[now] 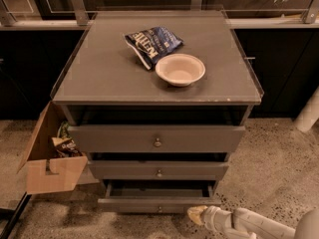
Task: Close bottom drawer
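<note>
Once my gripper lets go, the bottom drawer will sit flush in the cabinet (159,193), under the middle drawer.
The bottom drawer (158,204) is the lowest, slimmest front of the grey-brown cabinet, with a small round knob (159,209) at its centre. It stands pulled out, with a dark gap showing above its front. My gripper (195,214) is low at the bottom edge of the view, just right of and in front of the drawer's right corner. Its tip looks yellowish and points left toward the drawer. The white arm (249,224) runs off to the lower right.
The middle drawer (158,171) and top drawer (157,139) are shut. A white bowl (180,69) and a blue snack bag (152,44) lie on the cabinet top. An open cardboard box (47,158) with snacks sits on the floor at the left.
</note>
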Controlling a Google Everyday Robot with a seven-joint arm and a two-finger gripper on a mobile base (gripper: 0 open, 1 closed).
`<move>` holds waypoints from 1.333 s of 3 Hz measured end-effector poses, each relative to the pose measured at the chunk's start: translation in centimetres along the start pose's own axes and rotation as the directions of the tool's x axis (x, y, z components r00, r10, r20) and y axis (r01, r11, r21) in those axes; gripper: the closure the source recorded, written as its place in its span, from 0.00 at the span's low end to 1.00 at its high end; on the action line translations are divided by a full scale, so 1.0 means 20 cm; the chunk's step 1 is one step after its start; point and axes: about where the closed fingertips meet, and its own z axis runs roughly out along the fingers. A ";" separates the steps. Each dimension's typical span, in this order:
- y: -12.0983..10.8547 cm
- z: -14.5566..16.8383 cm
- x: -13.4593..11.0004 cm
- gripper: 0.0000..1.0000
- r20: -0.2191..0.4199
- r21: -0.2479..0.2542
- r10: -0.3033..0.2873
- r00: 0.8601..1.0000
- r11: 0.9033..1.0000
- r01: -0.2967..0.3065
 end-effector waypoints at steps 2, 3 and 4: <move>-0.13 0.01 -0.13 1.00 0.012 0.068 -0.014 1.000 0.998 0.013; -0.23 0.02 -0.22 1.00 0.020 0.113 -0.022 1.000 0.993 0.019; -0.29 0.07 -0.22 1.00 0.015 0.136 -0.005 1.000 0.991 0.003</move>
